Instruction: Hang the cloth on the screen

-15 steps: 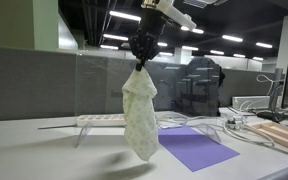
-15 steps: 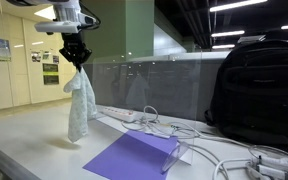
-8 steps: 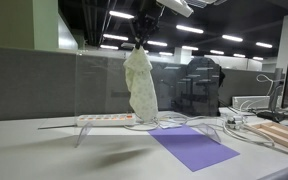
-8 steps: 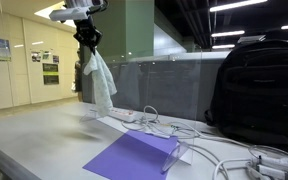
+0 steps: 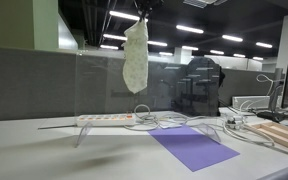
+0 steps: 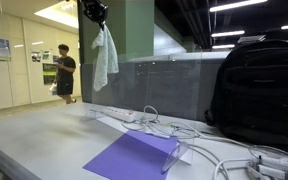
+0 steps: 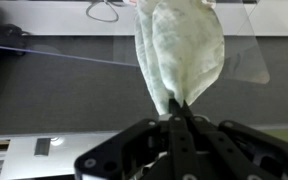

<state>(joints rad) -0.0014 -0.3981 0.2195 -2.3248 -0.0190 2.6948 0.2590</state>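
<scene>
I need to drape the cloth over the clear screen's top edge (image 5: pixel 166 72), next to the black backpack, before I let go of it.
A pale whitish cloth (image 5: pixel 136 55) hangs from my gripper (image 5: pixel 142 14) at the top of the view, level with the top edge of the clear screen (image 5: pixel 104 85). In an exterior view the cloth (image 6: pixel 104 57) dangles from the gripper (image 6: pixel 95 14) beside the screen's upper end (image 6: pixel 149 85). In the wrist view the gripper (image 7: pixel 174 112) is shut on a pinched corner of the cloth (image 7: pixel 184 50), which hangs over the clear panel (image 7: pixel 239 65) and grey partition below.
A white power strip (image 5: pixel 109 119) and cables (image 5: pixel 179 123) lie by the screen's foot. A purple sheet (image 5: pixel 194 148) lies on the table. A black backpack (image 6: pixel 262 90) stands at one side. A person (image 6: pixel 64 77) walks in the background.
The gripper has lifted the cloth from near the table up to the screen's top edge and carried it toward the screen. A person has appeared in the background.
</scene>
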